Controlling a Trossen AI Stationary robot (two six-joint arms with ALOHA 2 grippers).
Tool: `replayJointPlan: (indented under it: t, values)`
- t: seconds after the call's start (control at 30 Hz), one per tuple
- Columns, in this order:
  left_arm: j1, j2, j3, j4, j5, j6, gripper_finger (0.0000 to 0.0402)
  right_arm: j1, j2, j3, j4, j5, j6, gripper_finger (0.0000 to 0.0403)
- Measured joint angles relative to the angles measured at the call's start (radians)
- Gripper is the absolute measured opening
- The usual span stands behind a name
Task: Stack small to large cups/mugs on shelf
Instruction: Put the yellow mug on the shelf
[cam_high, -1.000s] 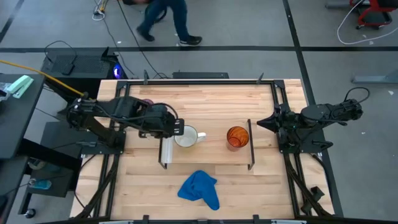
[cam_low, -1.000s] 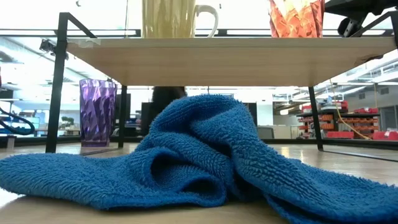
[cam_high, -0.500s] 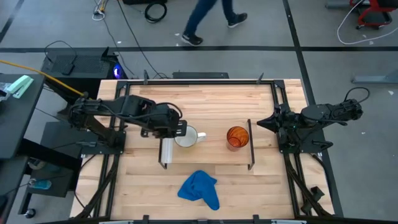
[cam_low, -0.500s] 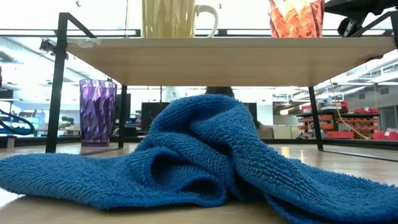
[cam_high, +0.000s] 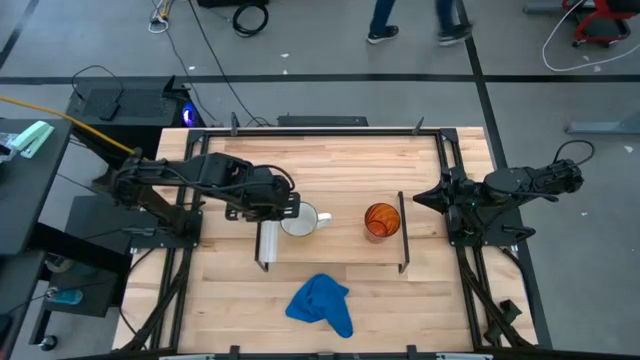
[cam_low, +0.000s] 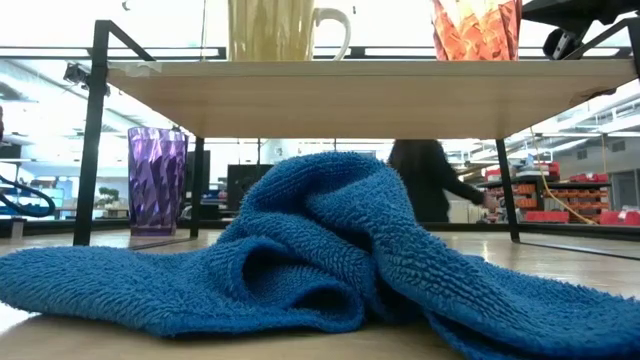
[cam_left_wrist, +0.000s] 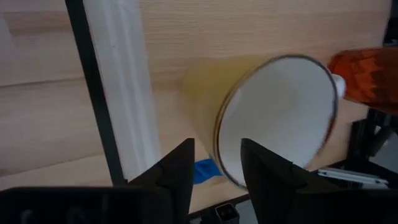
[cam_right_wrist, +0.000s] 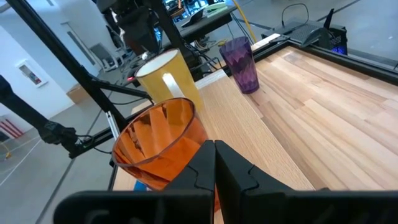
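The mug's handle sticks out toward the orange cup, so the robot's left gripper needs to grab the mug's near rim (cam_high: 303, 204) and turn the mug's handle toward the blue cloth.
The yellow mug (cam_high: 299, 220) stands upright on the shelf (cam_high: 340, 245) near its left end, handle toward the orange cup (cam_high: 381, 221) at the shelf's right end. My left gripper (cam_left_wrist: 216, 167) is open at the mug's left side. One finger is outside the wall, the other over the mouth, and neither visibly touches. The purple cup (cam_low: 156, 180) stands on the tabletop beyond the shelf's left end, hidden under my left arm in the high view. My right gripper (cam_right_wrist: 214, 163) is shut on nothing, just right of the orange cup (cam_right_wrist: 163, 140).
A crumpled blue cloth (cam_high: 322, 305) lies on the table in front of the shelf. Black frame rails run along the table's left and right edges. A person (cam_low: 430, 180) walks in the room beyond the far edge.
My left wrist has shifted slightly toward the table's right, beside the mug, which stands where it was. A person beyond the far edge has walked from left to right.
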Motion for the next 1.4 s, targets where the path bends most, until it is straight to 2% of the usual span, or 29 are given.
replayJointPlan:
  t: [0.27,0.87,1.07,1.3,1.4]
  values:
    - [0.004,0.025,0.000,0.007,0.012,0.019,0.0149,0.000,0.000,0.000,-0.008,0.000,0.000,0.0009]
    - [0.024,0.071,-0.001,-0.004,0.044,0.073,0.0119,0.000,0.000,0.000,-0.008,-0.004,0.000,0.0009]
    - [0.038,0.092,0.000,0.006,0.043,0.117,0.0091,0.000,0.000,0.000,-0.016,-0.004,0.000,0.0009]
    - [0.044,0.096,-0.002,0.050,0.044,0.220,0.0025,0.000,0.000,0.000,-0.023,-0.005,0.000,0.0009]
    - [0.044,0.096,-0.002,0.060,0.043,0.264,0.0023,0.000,0.000,0.000,-0.023,-0.004,0.000,0.0009]
